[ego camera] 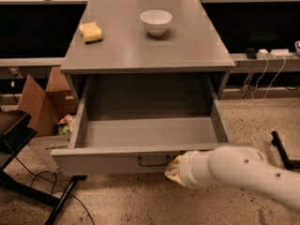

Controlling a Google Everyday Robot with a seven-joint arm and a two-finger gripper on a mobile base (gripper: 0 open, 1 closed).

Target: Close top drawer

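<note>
I should let go of the top drawer with its front still slightly out from under the front edge of the grey cabinet top [148,103].
The top drawer [112,161] of the grey metal cabinet stands pulled far out toward me, empty inside. Its flat front faces me with a small dark wire handle [153,161] at the centre. My white arm reaches in from the lower right. My gripper [172,171] is at the drawer front, just right of the handle and touching or nearly touching the front panel. Most of the gripper is hidden behind the arm's wrist. No lower drawers show in this view.
On the cabinet top [187,46] sit a white bowl [156,21] and a yellow sponge [91,32]. A cardboard box [40,104] stands on the floor at left. A black stand [18,135] is at the far left. Cables and power strips [272,55] run at right.
</note>
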